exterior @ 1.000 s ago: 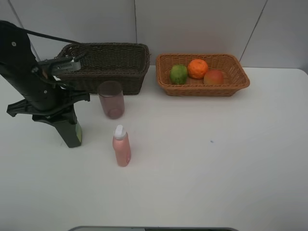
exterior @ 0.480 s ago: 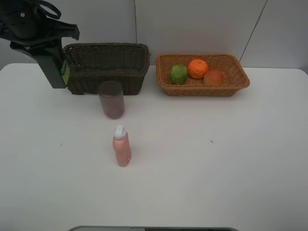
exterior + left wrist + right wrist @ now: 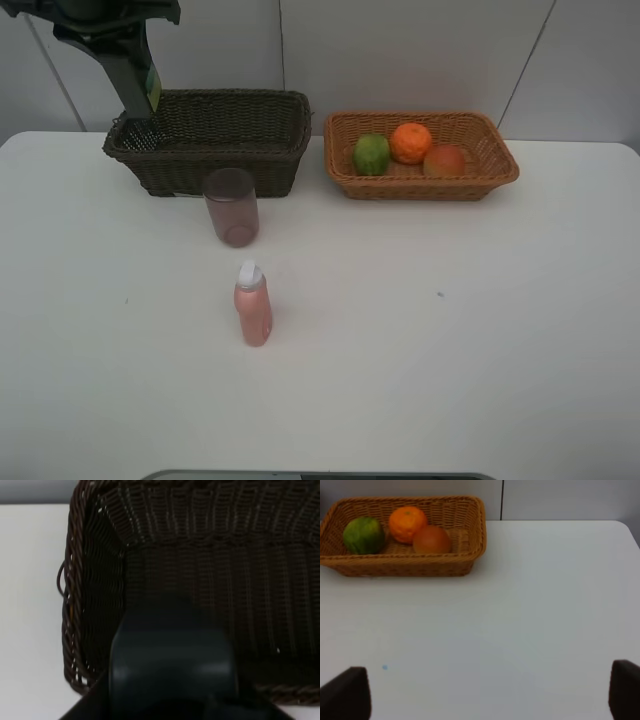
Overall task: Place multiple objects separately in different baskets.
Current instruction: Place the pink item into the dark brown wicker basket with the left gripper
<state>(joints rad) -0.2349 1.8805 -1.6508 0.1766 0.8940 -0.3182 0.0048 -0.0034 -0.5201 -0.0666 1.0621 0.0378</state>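
The robot's left gripper needs to set the black pump bottle down upright on the dark brown basket's bare woven bottom (image 3: 195,146) (image 3: 206,587).
My left gripper (image 3: 122,35) is shut on the black pump bottle (image 3: 142,88), holding it above the left end of the dark brown basket (image 3: 215,140). In the left wrist view the bottle (image 3: 172,665) hangs over the basket's bare woven floor (image 3: 210,580). The translucent pink cup (image 3: 232,206) stands on the table just in front of that basket, with the pink white-capped bottle (image 3: 252,303) upright nearer the front. The light tan basket (image 3: 495,165) holds the green fruit (image 3: 371,153), orange (image 3: 410,142) and red-yellow fruit (image 3: 444,159). My right gripper (image 3: 485,695) is open above bare table.
The white table (image 3: 450,330) runs wide to the right and front. A white panelled wall (image 3: 400,50) stands right behind both baskets. The right wrist view shows the tan basket (image 3: 470,555) at the far side of the table.
My left arm has lifted the black pump bottle off the table at the left and carried it up and back over the dark basket's left end. Nothing else moved.
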